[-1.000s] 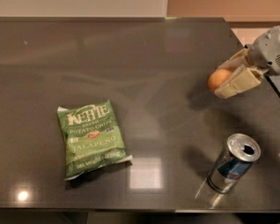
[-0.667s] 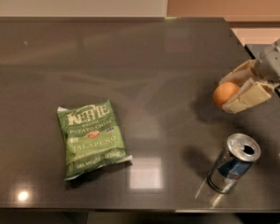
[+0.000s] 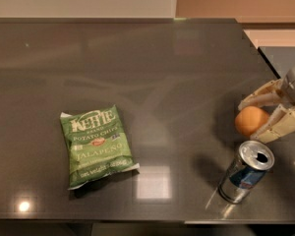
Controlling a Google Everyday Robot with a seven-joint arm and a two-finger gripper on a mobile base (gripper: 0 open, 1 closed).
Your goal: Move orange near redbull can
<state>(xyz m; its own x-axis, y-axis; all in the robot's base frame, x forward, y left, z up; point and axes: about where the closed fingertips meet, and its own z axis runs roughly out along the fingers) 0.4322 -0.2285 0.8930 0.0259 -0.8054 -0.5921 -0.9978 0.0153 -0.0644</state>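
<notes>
Next, I let go of the orange, now low over the table, with my gripper on the dark table (image 3: 250, 143) just behind the redbull can.
The orange (image 3: 249, 119) sits between the two tan fingers of my gripper (image 3: 251, 123) at the right side of the dark table (image 3: 152, 77). One finger (image 3: 259, 97) lies along its far side and the other (image 3: 281, 124) along its near right side, so the gripper is shut on it. The orange is low over the table, just behind the redbull can (image 3: 246, 171). The can stands upright near the front right edge, silver top and dark hole facing up. A small gap separates orange and can.
A green Kettle jalapeño chip bag (image 3: 96, 145) lies flat left of centre. The table's right edge (image 3: 265, 63) runs just behind the gripper, and its front edge (image 3: 137, 219) is close below the can.
My gripper has carried the orange down and toward the front, from farther back on the table to just behind the can. The can and chip bag have not moved.
</notes>
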